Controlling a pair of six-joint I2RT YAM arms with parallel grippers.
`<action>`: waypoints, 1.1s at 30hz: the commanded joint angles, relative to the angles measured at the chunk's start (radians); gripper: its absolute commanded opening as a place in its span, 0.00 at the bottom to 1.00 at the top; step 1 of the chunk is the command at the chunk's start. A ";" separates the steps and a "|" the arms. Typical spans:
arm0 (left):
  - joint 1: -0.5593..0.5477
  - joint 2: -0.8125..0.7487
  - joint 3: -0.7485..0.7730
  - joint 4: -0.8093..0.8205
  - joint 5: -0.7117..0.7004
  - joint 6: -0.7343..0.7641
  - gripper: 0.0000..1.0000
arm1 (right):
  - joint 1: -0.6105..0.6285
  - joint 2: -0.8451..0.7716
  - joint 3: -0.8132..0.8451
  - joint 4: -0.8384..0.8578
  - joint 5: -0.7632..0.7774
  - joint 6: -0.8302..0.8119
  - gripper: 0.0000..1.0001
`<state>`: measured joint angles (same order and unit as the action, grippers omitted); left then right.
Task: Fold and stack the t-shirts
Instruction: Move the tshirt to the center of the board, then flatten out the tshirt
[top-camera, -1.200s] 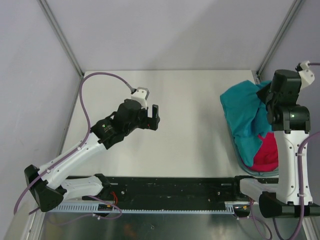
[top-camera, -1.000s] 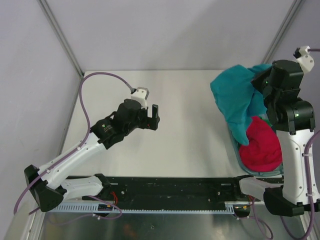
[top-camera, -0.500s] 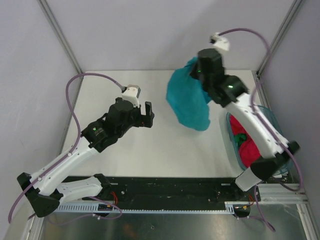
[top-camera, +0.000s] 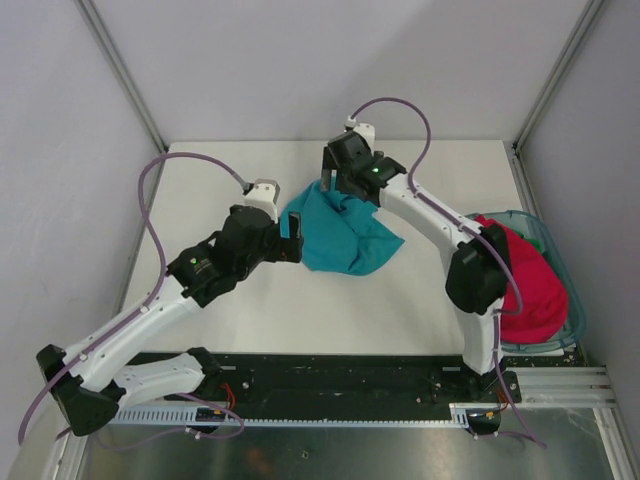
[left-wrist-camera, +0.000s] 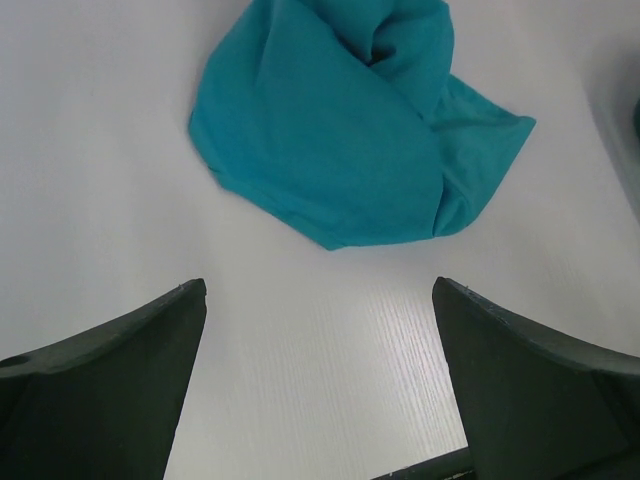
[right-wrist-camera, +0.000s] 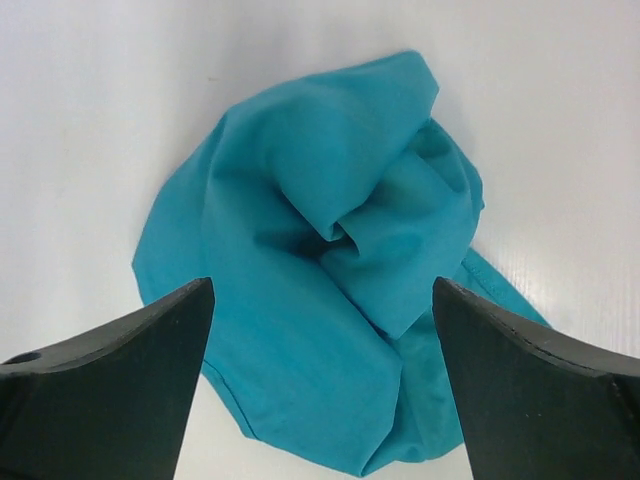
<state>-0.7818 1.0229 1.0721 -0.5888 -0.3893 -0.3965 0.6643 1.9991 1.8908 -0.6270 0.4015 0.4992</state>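
Next, I close my right gripper on the smooth (top-camera: 329, 244) (right-wrist-camera: 300, 365) near-side part of the teal-blue t-shirt, in front of its bunched folds.
A teal-blue t-shirt (top-camera: 342, 240) lies crumpled in a heap on the middle of the white table (top-camera: 400, 310). My right gripper (top-camera: 331, 182) hovers over its far edge, open, nothing held; in its wrist view the t-shirt (right-wrist-camera: 330, 270) fills the space below the right gripper (right-wrist-camera: 322, 285). My left gripper (top-camera: 294, 238) stands open at the heap's left edge. In the left wrist view the t-shirt (left-wrist-camera: 340, 150) lies just beyond the left gripper (left-wrist-camera: 318, 286), with bare table between the fingers. A magenta-red t-shirt (top-camera: 528, 285) sits bunched in the basket.
A translucent teal plastic basket (top-camera: 546, 236) stands at the table's right edge, partly behind the right arm's elbow (top-camera: 478, 272). Grey walls with metal posts close the table at the back and sides. A black rail (top-camera: 350, 385) runs along the near edge.
The right arm swung left from the basket with the teal t-shirt hanging from it, and let it go onto the table's middle; its jaws opened. The left gripper shifted slightly to the left.
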 joint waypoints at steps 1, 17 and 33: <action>0.010 0.016 -0.021 0.009 0.002 -0.051 1.00 | -0.037 -0.221 -0.081 0.040 0.014 -0.025 0.95; 0.007 0.192 -0.043 0.065 0.065 -0.183 0.94 | -0.047 -0.648 -0.809 0.181 -0.011 0.004 0.81; 0.190 0.040 -0.167 0.062 0.083 -0.249 0.91 | 0.222 -0.359 -0.849 0.412 -0.023 -0.197 0.74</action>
<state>-0.6022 1.1069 0.9215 -0.5480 -0.3023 -0.6292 0.8825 1.5871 1.0225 -0.2840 0.3805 0.3634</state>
